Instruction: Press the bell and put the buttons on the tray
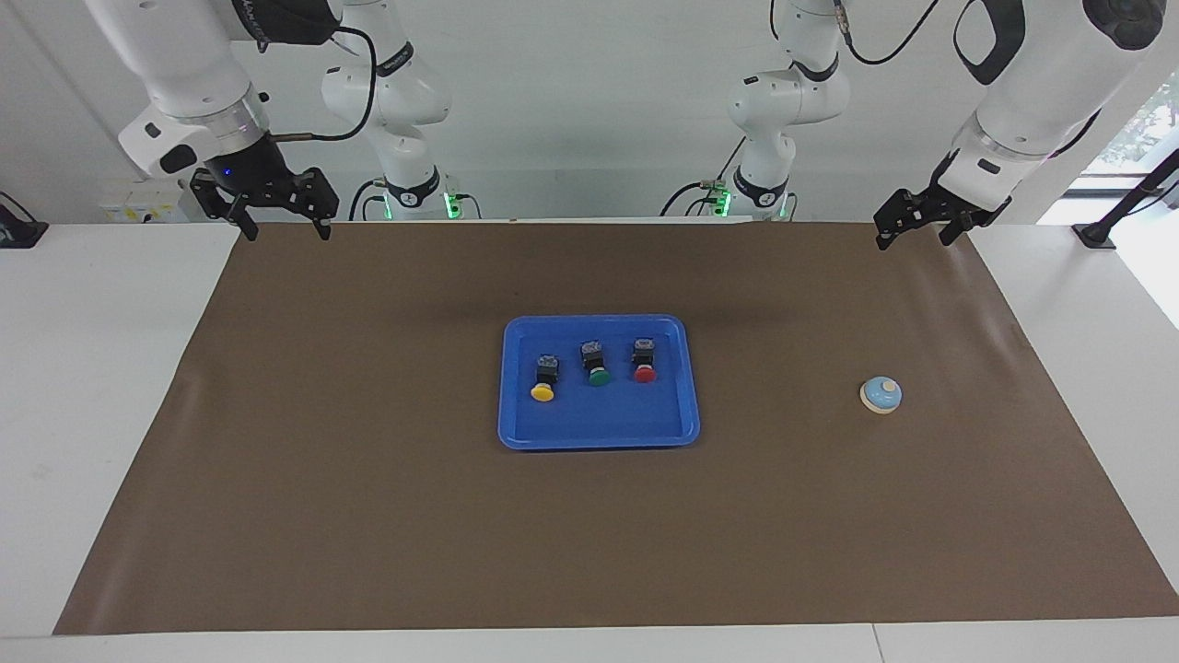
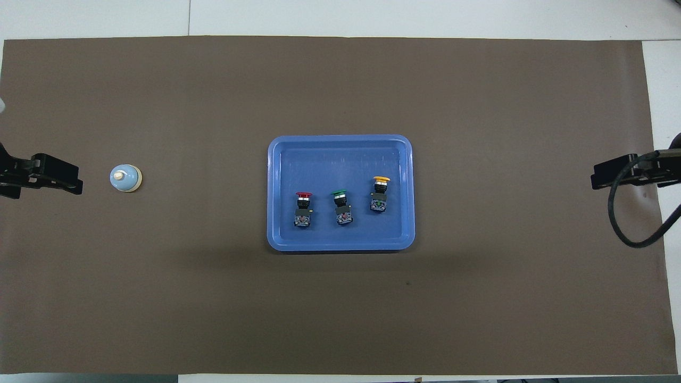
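Next, my left gripper should close first and then go to the light-blue bell's top knob (image 2: 118, 175), because the bell is to be pressed.
The blue tray (image 1: 599, 425) lies in the middle of the brown mat. All three buttons lie in it, in a row: yellow (image 1: 543, 379), green (image 1: 596, 365), red (image 1: 644, 361). In the overhead view the tray (image 2: 340, 157) holds the red (image 2: 302, 208), green (image 2: 341, 206) and yellow (image 2: 379, 194) buttons. The light-blue bell (image 1: 881, 394) (image 2: 125, 177) stands on the mat toward the left arm's end. My left gripper (image 1: 916, 236) (image 2: 74, 182) is open and empty, raised over the mat's edge at that end. My right gripper (image 1: 284, 226) (image 2: 597, 180) is open and empty, raised at the right arm's end.
The brown mat (image 1: 368, 516) covers most of the white table (image 1: 92, 368). A black cable (image 2: 620, 223) loops from the right arm over the mat's edge. Both arm bases stand at the robots' edge of the table.
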`<move>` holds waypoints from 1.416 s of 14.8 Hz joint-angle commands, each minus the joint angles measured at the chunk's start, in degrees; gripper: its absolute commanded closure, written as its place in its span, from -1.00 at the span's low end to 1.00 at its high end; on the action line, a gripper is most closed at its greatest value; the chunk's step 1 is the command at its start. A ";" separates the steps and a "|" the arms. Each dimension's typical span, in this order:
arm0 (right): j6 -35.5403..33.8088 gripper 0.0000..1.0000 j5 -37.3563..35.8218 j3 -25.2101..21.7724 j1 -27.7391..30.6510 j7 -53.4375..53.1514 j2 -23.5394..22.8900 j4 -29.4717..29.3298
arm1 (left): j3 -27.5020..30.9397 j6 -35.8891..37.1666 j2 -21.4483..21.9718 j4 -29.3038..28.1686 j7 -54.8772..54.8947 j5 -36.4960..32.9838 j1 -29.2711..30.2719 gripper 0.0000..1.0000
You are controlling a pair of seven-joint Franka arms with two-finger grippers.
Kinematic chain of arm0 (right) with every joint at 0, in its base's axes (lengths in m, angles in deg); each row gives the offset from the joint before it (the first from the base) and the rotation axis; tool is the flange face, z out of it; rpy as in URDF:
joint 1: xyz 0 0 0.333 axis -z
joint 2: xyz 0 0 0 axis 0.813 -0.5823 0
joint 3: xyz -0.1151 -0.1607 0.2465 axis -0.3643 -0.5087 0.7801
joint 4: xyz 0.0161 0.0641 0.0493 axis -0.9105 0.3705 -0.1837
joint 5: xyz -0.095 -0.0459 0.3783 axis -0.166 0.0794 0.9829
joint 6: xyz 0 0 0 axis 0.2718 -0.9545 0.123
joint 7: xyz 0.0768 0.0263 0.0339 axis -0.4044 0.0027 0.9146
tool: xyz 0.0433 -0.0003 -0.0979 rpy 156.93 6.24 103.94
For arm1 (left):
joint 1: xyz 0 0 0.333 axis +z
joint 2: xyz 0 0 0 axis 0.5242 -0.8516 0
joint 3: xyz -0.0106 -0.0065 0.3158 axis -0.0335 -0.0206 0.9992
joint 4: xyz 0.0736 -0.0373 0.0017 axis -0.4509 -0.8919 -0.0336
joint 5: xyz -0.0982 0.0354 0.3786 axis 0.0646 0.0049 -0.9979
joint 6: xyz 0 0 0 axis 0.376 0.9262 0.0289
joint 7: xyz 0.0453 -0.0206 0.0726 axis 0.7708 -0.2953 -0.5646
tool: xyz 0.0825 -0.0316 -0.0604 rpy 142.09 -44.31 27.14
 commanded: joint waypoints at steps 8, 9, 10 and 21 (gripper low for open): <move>0.20 -1.00 0.20 0.32 0.48 0.63 0.66 0.73 | 0.14 -12.96 4.72 -12.48 -0.60 -0.74 3.05 1.00; 0.20 -1.00 0.20 0.32 0.48 0.63 0.66 0.73 | 0.23 -15.77 4.55 -14.24 -0.60 -0.74 3.58 1.00; 0.20 -1.00 0.20 0.32 0.48 0.63 0.66 0.73 | 0.23 -19.10 3.77 -16.17 -0.69 -0.74 3.67 1.00; 0.20 -1.00 0.20 0.32 0.48 0.63 0.66 0.73 | 0.23 -40.76 -9.33 -23.49 -0.08 -0.74 5.34 1.00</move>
